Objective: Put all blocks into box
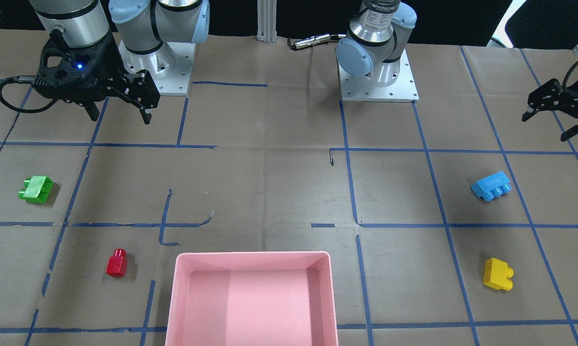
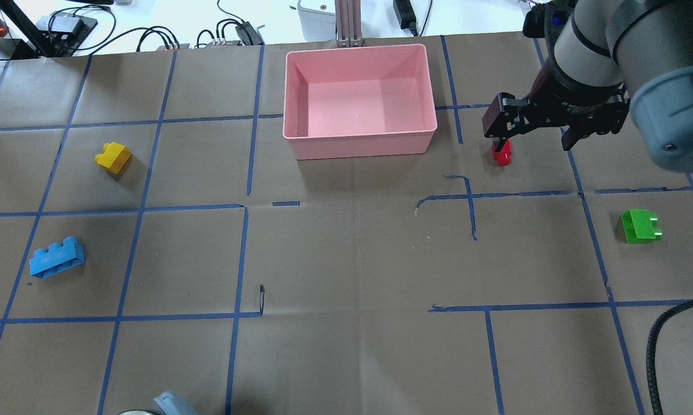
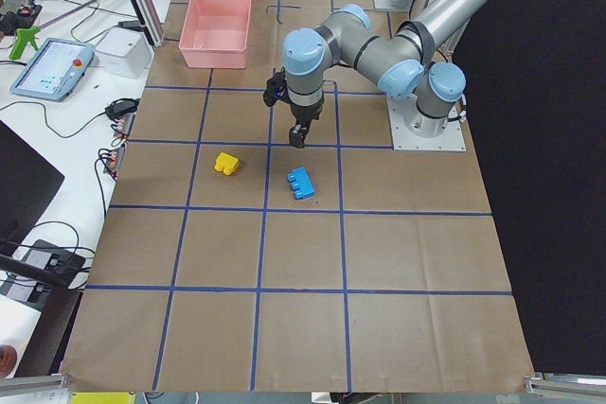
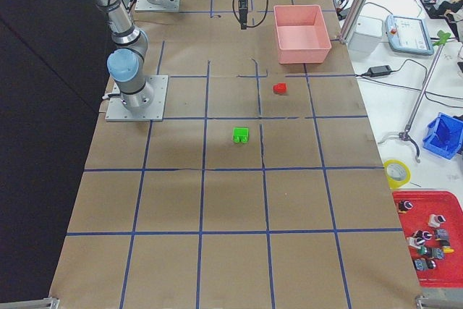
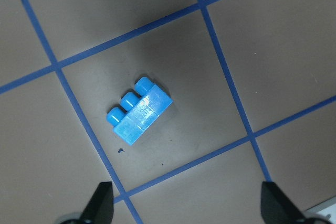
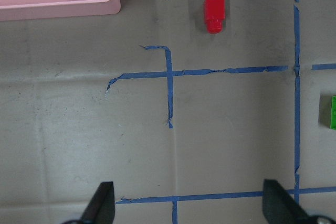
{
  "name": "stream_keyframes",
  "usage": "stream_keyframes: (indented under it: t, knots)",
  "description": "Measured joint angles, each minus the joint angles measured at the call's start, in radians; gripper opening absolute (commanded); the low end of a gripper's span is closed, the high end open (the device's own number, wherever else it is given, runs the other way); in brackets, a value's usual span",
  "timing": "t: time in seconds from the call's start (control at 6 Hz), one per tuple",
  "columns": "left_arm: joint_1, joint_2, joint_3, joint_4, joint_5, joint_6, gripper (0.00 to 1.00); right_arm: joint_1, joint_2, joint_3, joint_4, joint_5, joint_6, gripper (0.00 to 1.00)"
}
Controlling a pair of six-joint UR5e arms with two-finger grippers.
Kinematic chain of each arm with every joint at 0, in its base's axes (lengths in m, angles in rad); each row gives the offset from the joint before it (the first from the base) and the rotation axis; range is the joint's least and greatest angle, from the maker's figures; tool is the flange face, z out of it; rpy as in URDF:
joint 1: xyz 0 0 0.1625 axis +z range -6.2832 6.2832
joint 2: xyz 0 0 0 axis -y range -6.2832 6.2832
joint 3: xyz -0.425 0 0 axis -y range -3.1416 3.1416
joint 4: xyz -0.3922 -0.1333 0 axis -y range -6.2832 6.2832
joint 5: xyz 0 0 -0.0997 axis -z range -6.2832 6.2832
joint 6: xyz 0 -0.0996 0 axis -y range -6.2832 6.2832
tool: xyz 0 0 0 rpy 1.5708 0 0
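Note:
Next, I close my left gripper on the middle of the light-blue block (image 1: 492,185) (image 5: 139,113), with its fingers against the block's round knobs and flat back.
All the blocks lie on the paper-covered table, outside the pink box (image 1: 252,257). The green block (image 1: 36,189) and the small red block (image 1: 117,262) are on my right arm's side. The light-blue block (image 1: 491,185) and the yellow block (image 1: 498,274) are on my left arm's side. My right gripper (image 1: 120,114) hovers open and empty, high over the table. Its wrist view shows the red block (image 6: 214,13) ahead and the box corner (image 6: 52,9). My left gripper (image 5: 189,205) is open and empty above the light-blue block (image 5: 139,110).
The box (image 2: 360,141) sits at the table's far edge from the robot, in the middle, with nothing in it. Blue tape lines grid the brown paper. Cables and devices lie beyond the far edge. A black cable (image 2: 666,340) hangs at the right.

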Motion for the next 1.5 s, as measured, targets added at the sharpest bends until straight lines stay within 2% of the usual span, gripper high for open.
stream_keyframes:
  t: [0.33, 0.5, 0.83, 1.0, 1.33, 1.5]
  knots:
    - [-0.009, -0.007, -0.011, 0.024, 0.005, 0.342, 0.99, 0.001, 0.001, 0.001, 0.0, 0.003, 0.004, 1.0]
    - [-0.014, -0.013, -0.056, 0.11, 0.006, 0.414, 0.99, 0.001, 0.001, 0.007, 0.0, 0.003, 0.009, 1.0]
    - [-0.016, -0.024, -0.223, 0.38, 0.006, 0.485, 0.99, 0.001, 0.001, 0.021, -0.001, 0.002, 0.013, 1.0]
    - [-0.017, -0.04, -0.281, 0.469, 0.005, 0.503, 0.99, 0.002, 0.0, 0.024, 0.0, 0.003, 0.014, 1.0]
    - [-0.014, -0.129, -0.329, 0.59, -0.001, 0.527, 0.99, -0.002, 0.0, 0.024, -0.004, 0.003, -0.001, 1.0]
    - [-0.012, -0.165, -0.361, 0.664, -0.002, 0.537, 0.99, -0.029, 0.001, 0.024, -0.017, -0.004, -0.091, 1.0]
